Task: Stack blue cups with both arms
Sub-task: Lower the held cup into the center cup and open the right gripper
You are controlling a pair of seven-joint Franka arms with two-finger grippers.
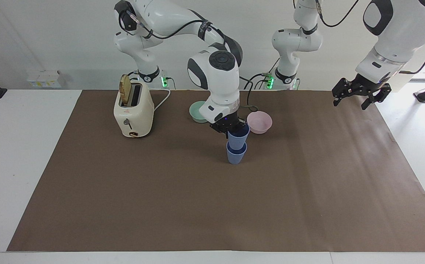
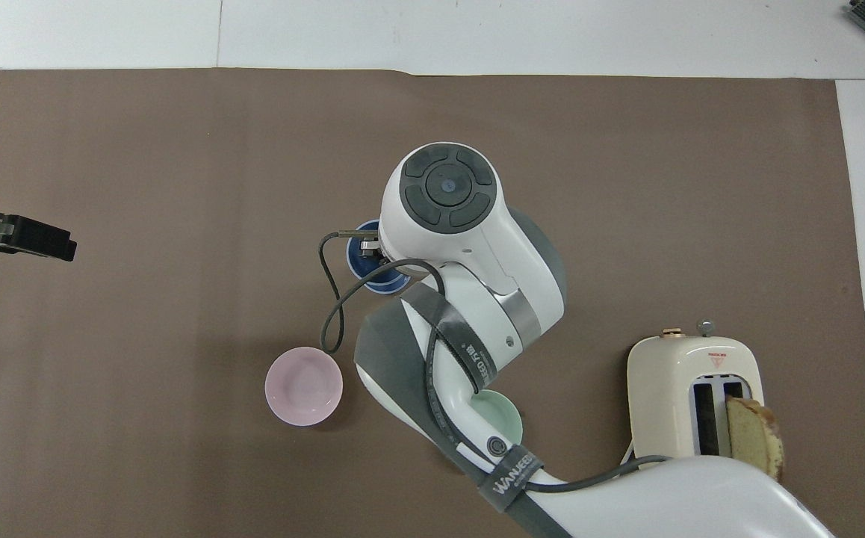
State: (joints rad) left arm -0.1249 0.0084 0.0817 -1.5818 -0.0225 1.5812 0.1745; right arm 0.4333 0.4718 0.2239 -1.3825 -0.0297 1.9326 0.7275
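Next, I release the right gripper's blue cup inside the blue cup standing on the brown mat [image 2: 385,265].
One blue cup [image 1: 236,156] stands on the brown mat near the table's middle. My right gripper [image 1: 232,128] is shut on the rim of the second blue cup [image 1: 239,138] and holds it upright, with its bottom inside the standing cup. In the overhead view the held cup [image 2: 362,258] shows beside the right wrist, and only a sliver of the standing cup's rim [image 2: 394,283] shows under it. My left gripper [image 1: 359,96] waits open and empty in the air over the left arm's end of the mat; it also shows in the overhead view [image 2: 29,239].
A pink bowl [image 1: 259,122] sits beside the cups, nearer to the robots. A mint-green bowl [image 1: 197,110] is partly covered by the right arm. A cream toaster [image 1: 133,112] holding a bread slice stands toward the right arm's end.
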